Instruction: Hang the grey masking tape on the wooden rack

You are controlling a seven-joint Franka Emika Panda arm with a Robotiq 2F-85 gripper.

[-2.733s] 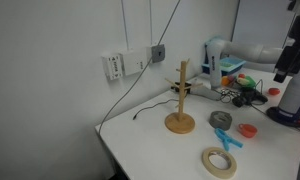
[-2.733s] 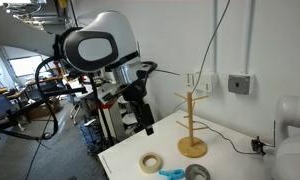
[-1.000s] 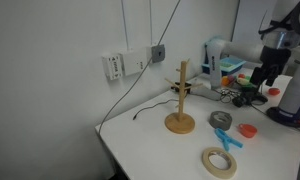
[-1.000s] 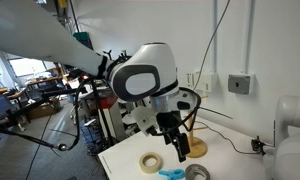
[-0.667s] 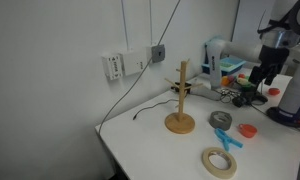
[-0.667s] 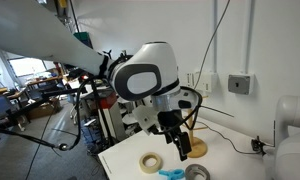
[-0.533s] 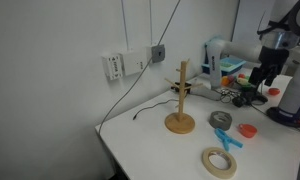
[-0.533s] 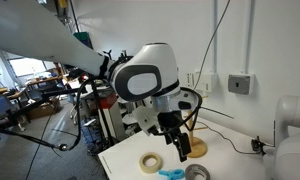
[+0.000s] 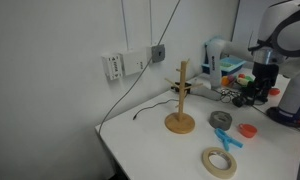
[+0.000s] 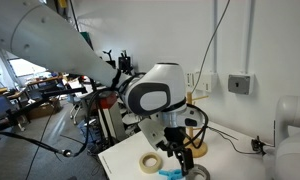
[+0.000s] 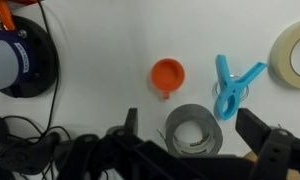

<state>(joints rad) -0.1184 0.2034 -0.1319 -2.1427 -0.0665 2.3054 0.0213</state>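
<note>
The grey masking tape's side (image 9: pixel 228 112) (image 11: pixel 171 127) facing the dark cables, opposite the blue clip, is going to be gripped by my gripper.
The grey masking tape (image 11: pixel 193 112) lies flat on the white table, in the wrist view directly below and between my two dark fingers (image 11: pixel 130 120). It also shows in both exterior views (image 9: pixel 221 119) (image 10: pixel 197 172). My gripper (image 11: pixel 191 116) is open and empty, in the air above the tape (image 9: pixel 258 90) (image 10: pixel 185 158). The wooden rack (image 9: pixel 180 100) stands upright on its round base, apart from the tape. In an exterior view the rack (image 10: pixel 197 147) is partly hidden by my arm.
A cream-white tape roll (image 11: pixel 293 52) (image 9: pixel 218 161) (image 10: pixel 150 161), a blue clip (image 11: pixel 230 85) (image 9: pixel 226 139) and an orange cup (image 11: pixel 167 74) lie close round the grey tape. Dark cables and clutter (image 9: pixel 240 95) sit at the table's back. A cable (image 9: pixel 145 108) runs along the wall.
My arm has come down and moved in front of the rack, toward the grey tape. The tape and the rack have not moved.
</note>
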